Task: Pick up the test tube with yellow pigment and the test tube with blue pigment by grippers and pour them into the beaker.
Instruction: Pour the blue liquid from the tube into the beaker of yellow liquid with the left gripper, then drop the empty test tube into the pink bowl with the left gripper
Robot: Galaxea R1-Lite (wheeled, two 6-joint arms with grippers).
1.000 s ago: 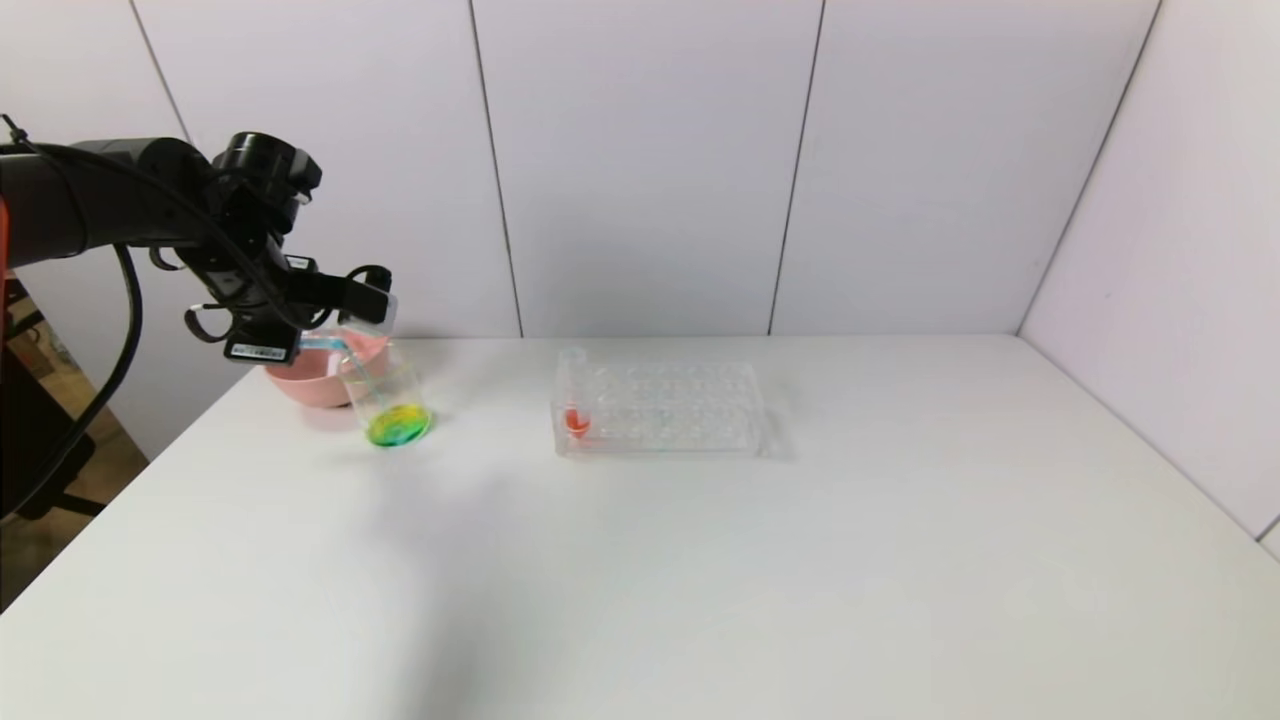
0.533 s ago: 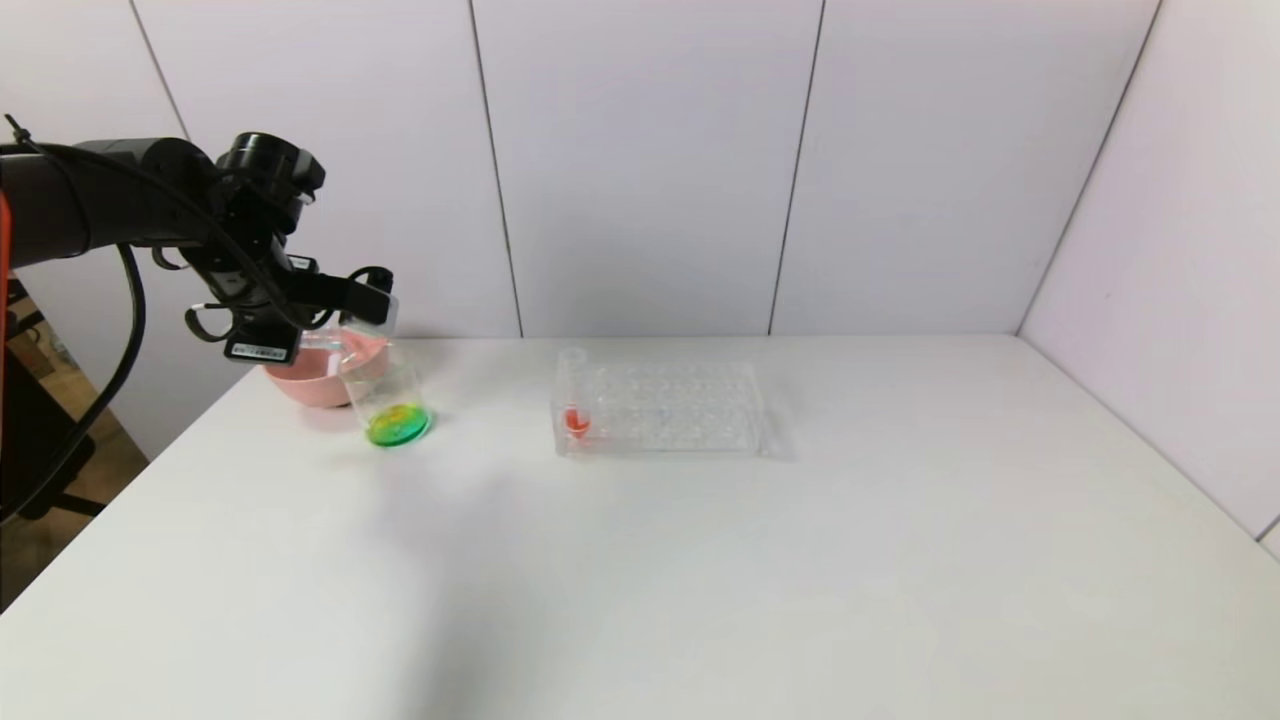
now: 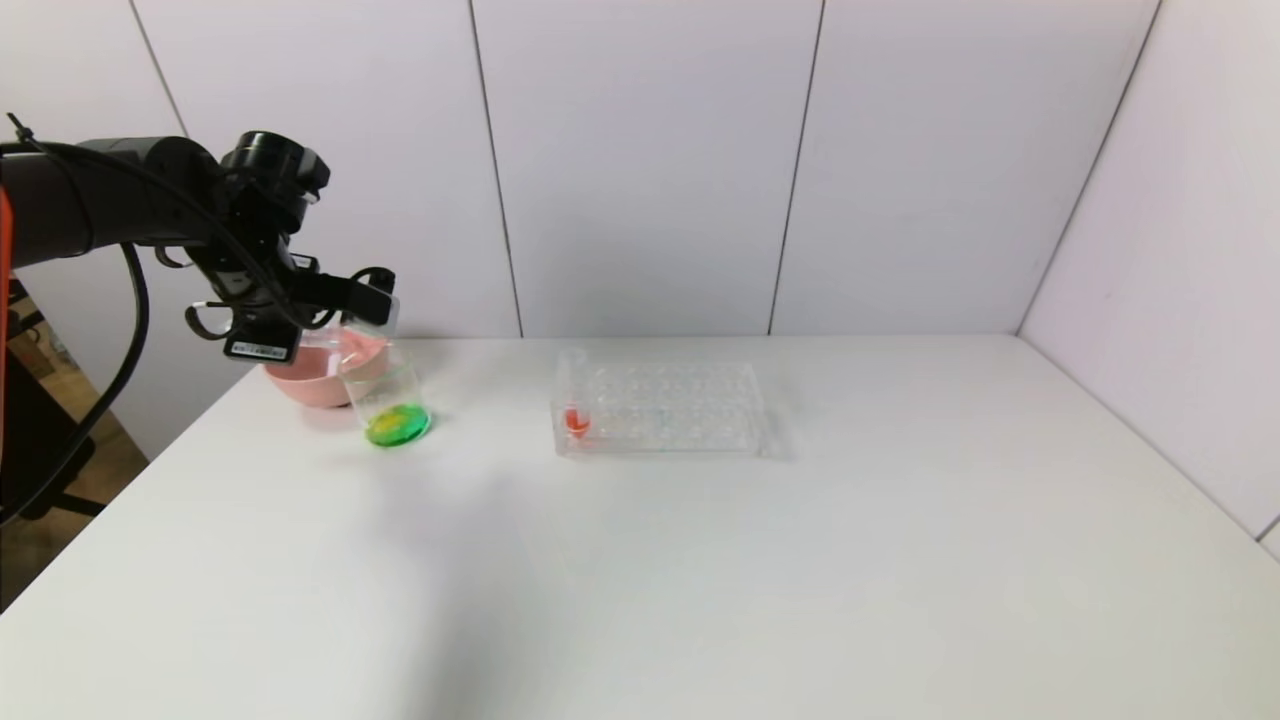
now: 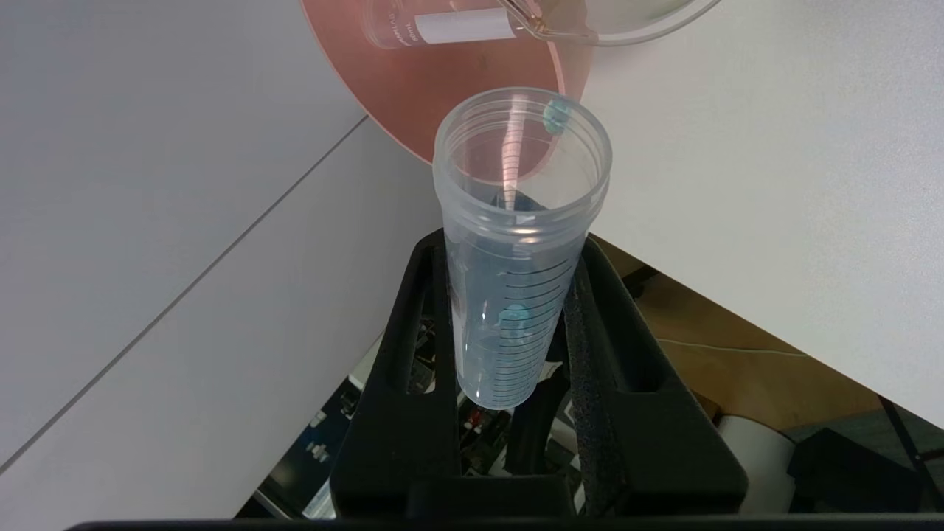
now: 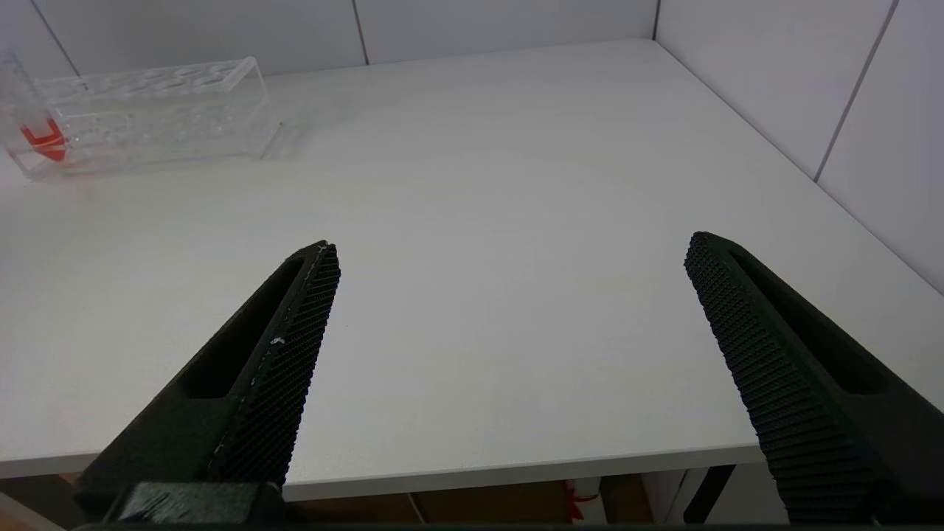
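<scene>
My left gripper is to put the test tube with blue pigment, now tipped over the beaker, down in the pink bowl (image 3: 326, 366) (image 4: 482, 66) beside the white-labelled tube.
My left gripper (image 4: 512, 247) is shut on the test tube with blue pigment (image 4: 509, 295). The clear graduated tube is tipped mouth-down, and only a few blue drops cling inside it. Its mouth hangs over the beaker, beside the pink bowl (image 4: 457, 81). The beaker stands at the table's far left with green-yellow liquid (image 3: 398, 425) in its bottom. The test tube that held yellow pigment is empty in the pink bowl. My right gripper (image 5: 509, 251) hangs open and empty over the table's near edge.
A clear many-holed rack (image 3: 665, 405) stands mid-table at the back, with a red-liquid tube (image 3: 573, 400) in its left end. The test tube that held yellow pigment is clear with a white label (image 4: 442, 26). Walls close off the back and right.
The blue liquid seen in the tilted tube a second ago has run out into the beaker, whose liquid looks greener. The left arm has barely shifted.
</scene>
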